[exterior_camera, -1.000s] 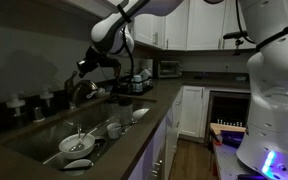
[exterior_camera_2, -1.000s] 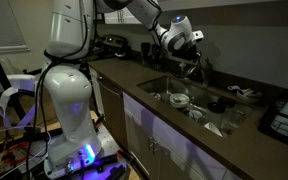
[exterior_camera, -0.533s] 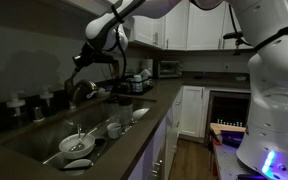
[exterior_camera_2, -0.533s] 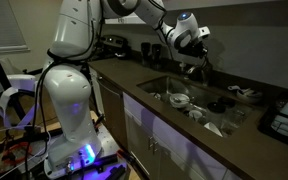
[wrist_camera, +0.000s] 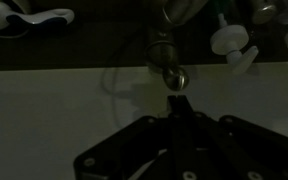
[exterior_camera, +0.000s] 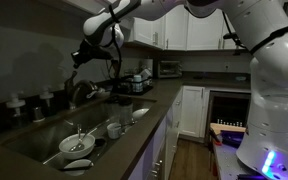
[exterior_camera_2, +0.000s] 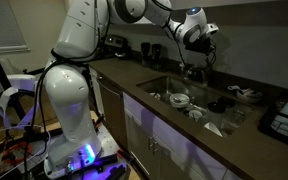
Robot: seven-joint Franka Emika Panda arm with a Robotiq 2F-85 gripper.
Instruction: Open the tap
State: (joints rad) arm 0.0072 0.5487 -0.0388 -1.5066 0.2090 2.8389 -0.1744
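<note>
My gripper's fingers are shut just above the lever's round end. I need to lower them beside the lever (wrist_camera: 168,66) next and then push it with them to start the water.
The tap (exterior_camera: 78,90) is a dark gooseneck faucet behind the sink; it also shows in the other exterior view (exterior_camera_2: 191,69). In the wrist view its base (wrist_camera: 162,45) and the shiny round end of its lever (wrist_camera: 174,77) sit just beyond my fingertips. My gripper (wrist_camera: 177,103) is shut and empty, its two fingers pressed together, tips close above the lever end; I cannot tell whether they touch. In both exterior views the gripper (exterior_camera: 81,56) (exterior_camera_2: 202,42) hangs a little above the tap.
The sink (exterior_camera: 32,141) holds a white bowl (exterior_camera: 76,144) and cups (exterior_camera: 114,128). Small white-topped bottles (wrist_camera: 234,40) stand beside the tap. A dish rack (exterior_camera: 134,83) sits further along the counter. Wall cabinets hang above, and the white robot body (exterior_camera: 274,100) stands nearby.
The gripper has risen and moved towards the wall over the last second. It stays shut. The dishes have not moved.
</note>
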